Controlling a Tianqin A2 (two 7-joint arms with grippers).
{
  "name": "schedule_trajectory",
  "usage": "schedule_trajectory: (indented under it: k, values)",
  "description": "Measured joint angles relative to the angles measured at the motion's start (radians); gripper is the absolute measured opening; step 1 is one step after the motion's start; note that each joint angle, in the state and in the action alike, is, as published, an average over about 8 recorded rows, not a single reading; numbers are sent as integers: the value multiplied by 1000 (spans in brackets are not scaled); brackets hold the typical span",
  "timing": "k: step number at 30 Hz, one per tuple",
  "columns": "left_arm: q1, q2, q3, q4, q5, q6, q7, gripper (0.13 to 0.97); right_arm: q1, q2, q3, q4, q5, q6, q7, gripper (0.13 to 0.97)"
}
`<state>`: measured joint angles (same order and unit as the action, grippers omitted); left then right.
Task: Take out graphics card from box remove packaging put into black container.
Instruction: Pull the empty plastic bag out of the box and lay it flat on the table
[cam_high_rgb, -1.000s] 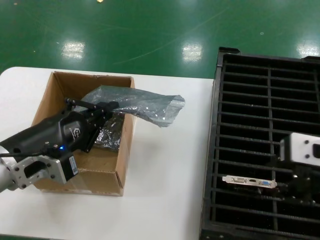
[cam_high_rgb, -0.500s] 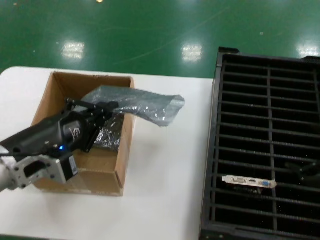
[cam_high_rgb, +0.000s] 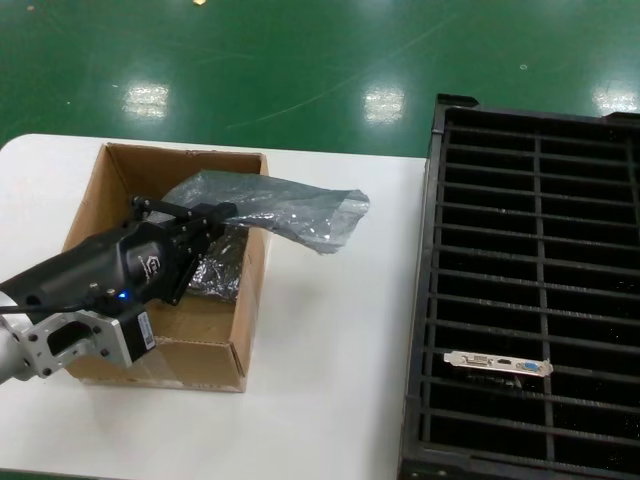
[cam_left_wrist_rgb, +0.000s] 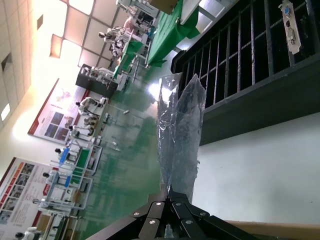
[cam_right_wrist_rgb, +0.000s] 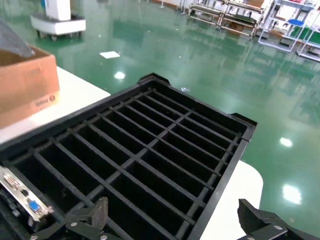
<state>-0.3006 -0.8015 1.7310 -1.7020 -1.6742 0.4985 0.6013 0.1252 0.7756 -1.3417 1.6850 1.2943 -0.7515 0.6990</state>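
Note:
The left gripper needs to release the grey-blue packaging on the bare white table (cam_high_rgb: 329, 337) between the cardboard box and the black container.
My left gripper (cam_high_rgb: 222, 212) hovers over the brown cardboard box (cam_high_rgb: 150, 345), shut on one end of the crinkly grey-blue packaging (cam_high_rgb: 290, 210). The bag sticks out over the box's right wall. The left wrist view shows the fingertips pinched together on the packaging (cam_left_wrist_rgb: 180, 130). The graphics card (cam_high_rgb: 498, 363) stands in a near slot of the black container (cam_high_rgb: 437, 250), silver bracket with blue port up. My right gripper (cam_right_wrist_rgb: 175, 220) is out of the head view; its wrist view shows it open above the container (cam_right_wrist_rgb: 227, 170), apart from the card (cam_right_wrist_rgb: 22, 197).
The box sits on the left of the white table (cam_high_rgb: 330, 350), the container on the right, with bare tabletop between them. A dark shiny item (cam_high_rgb: 215, 275) lies inside the box. Green floor lies beyond the table's far edge.
The right arm, seen over the container beside the card one second ago, has drawn back out of the head view. The left gripper and the bag have not moved.

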Motion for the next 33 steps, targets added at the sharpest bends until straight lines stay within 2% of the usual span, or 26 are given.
schedule_trajectory:
  k: [3,5,8,10,14,16,18,22,24,26,29,33]
  values:
    - [-1,-2,1,-2,-1,1,-7,139,-13,-2,14,-23,56,1,-28,851]
    - [-7,-12,10,-10,-12,5,-43,139,-17,-2,17,-29,76,-1,-40,877]
    - [-41,-59,67,-25,-79,5,-151,139,-19,-2,19,-32,86,-2,-46,916]
    - [-83,-104,133,-34,-154,3,-253,139,-19,-2,18,-32,85,-2,-46,929]
    - [-208,-191,316,-18,-341,-5,-459,139,-19,-2,18,-32,85,-2,-46,947]
    - [-279,-212,416,9,-419,-6,-559,139,-19,-2,18,-32,85,-2,-46,956]
    - [-353,-218,519,49,-481,-8,-663,139,-19,-2,18,-32,85,-2,-46,966]
    - [-495,-196,722,152,-544,-28,-866,139,-19,-2,18,-32,85,-2,-45,966]
    - [-555,-173,810,207,-549,-45,-961,139,-19,-2,18,-32,85,-2,-45,966]
    - [-606,-145,881,259,-538,-61,-1050,139,-19,-2,18,-32,85,-2,-45,966]
    - [-663,-96,953,331,-491,-78,-1186,139,-19,-2,18,-32,85,-2,-45,966]
    - [-716,-29,998,409,-379,-82,-1378,139,-19,-2,18,-32,85,-2,-45,966]
